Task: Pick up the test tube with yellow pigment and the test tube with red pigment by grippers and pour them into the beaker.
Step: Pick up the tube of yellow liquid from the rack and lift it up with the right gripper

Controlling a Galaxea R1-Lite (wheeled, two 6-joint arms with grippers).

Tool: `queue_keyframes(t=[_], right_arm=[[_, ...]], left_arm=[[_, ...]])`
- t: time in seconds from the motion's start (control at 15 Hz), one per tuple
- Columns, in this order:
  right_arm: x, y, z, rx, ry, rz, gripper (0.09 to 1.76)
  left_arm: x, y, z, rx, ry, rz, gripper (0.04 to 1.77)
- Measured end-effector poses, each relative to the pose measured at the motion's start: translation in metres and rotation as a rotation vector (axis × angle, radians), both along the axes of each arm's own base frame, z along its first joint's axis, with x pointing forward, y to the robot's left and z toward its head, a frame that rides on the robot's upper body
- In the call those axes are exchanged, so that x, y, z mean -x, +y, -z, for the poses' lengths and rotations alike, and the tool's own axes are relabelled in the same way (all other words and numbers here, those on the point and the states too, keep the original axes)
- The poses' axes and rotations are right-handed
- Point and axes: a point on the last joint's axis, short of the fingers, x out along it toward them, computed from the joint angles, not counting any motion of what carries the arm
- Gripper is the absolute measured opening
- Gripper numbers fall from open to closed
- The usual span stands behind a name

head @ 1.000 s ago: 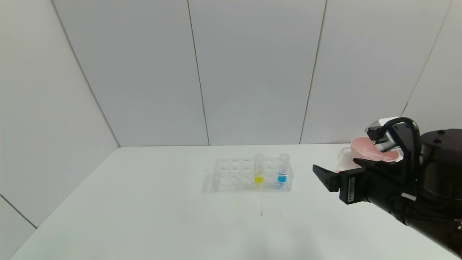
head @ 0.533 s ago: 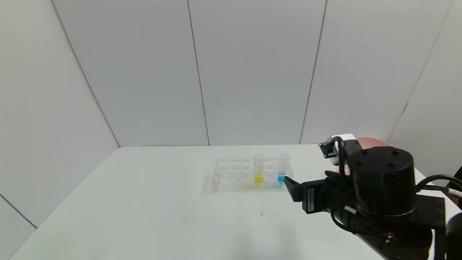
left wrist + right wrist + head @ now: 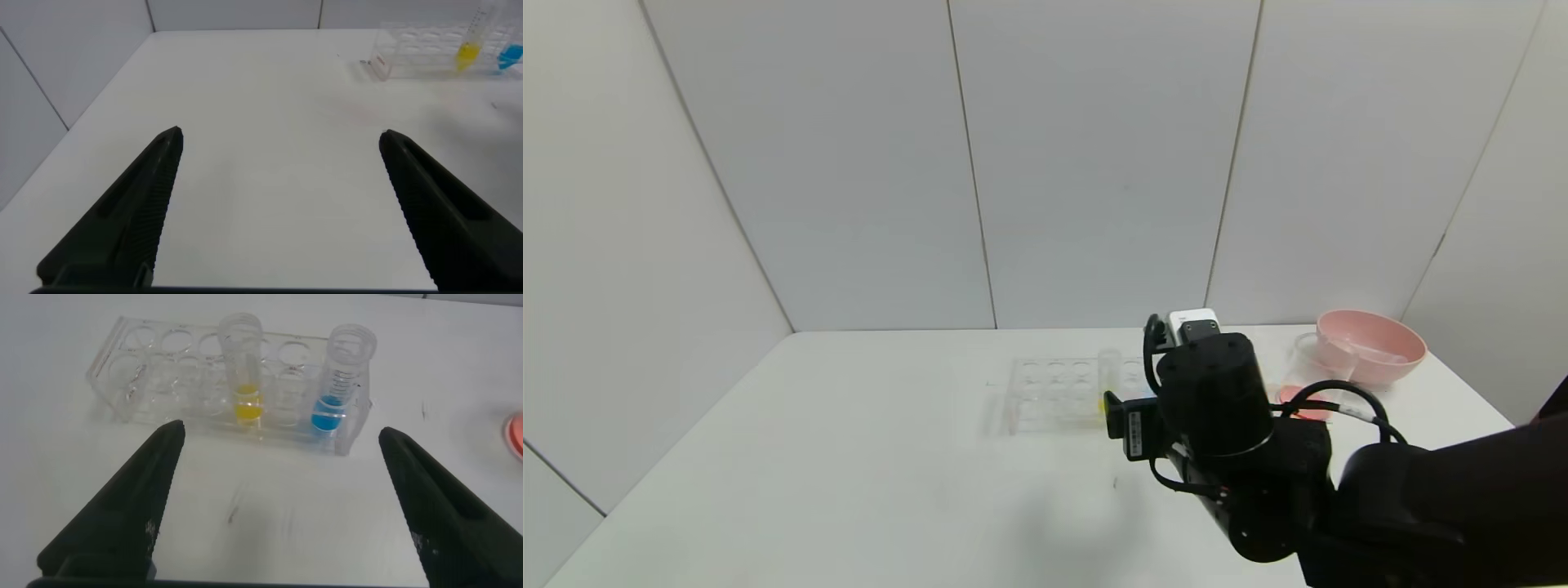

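Note:
Next, my right gripper closes on the upper part (image 3: 1108,363) (image 3: 242,346) of the test tube with yellow pigment, just under the tube's rim.
The test tube with yellow pigment (image 3: 243,369) stands upright in a clear rack (image 3: 155,376), and a blue tube (image 3: 339,385) stands two holes along. My right gripper (image 3: 278,498) is open just in front of the rack, apart from it and holding nothing. In the head view my right arm (image 3: 1217,400) covers the rack's right end. The beaker (image 3: 1308,363) stands right of the rack with red liquid in its bottom. The test tube with red pigment is out of view. My left gripper (image 3: 279,137) hangs open over bare table, far from the rack (image 3: 425,53).
A pink bowl (image 3: 1372,343) sits at the table's back right corner, just behind the beaker. The white table (image 3: 849,474) ends at grey wall panels at the back and on the left.
My right arm has swung left from the table's right side, near the bowl, to just in front of the rack. Its gripper has stayed open.

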Motion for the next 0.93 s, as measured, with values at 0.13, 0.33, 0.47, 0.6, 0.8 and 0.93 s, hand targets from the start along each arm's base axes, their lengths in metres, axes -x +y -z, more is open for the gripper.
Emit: queue_keyframes(t=[0.13,0.33,0.47,0.6,0.8,0.93], right_arm=[[-0.011,0.013,0.007,0.007,0.004,0.004,1.70],[-0.026,0.029,0.019,0.011,0.002,0.013,1.70],[-0.036,0.039,0.026,0.012,-0.004,0.023,1.70],[-0.046,0.047,0.029,0.004,-0.015,0.029,1.70],[-0.063,0.053,0.032,0.001,-0.028,0.045,1.70],[-0.074,0.053,0.038,0.015,-0.019,0.060,1.71]], left_arm=[[0.000,0.000,0.000,0.000,0.000,0.000,1.72],[0.000,0.000,0.000,0.000,0.000,0.000,1.72],[0.000,0.000,0.000,0.000,0.000,0.000,1.72],[0.000,0.000,0.000,0.000,0.000,0.000,1.72],[0.000,0.000,0.000,0.000,0.000,0.000,1.72],[0.000,0.000,0.000,0.000,0.000,0.000,1.72]])
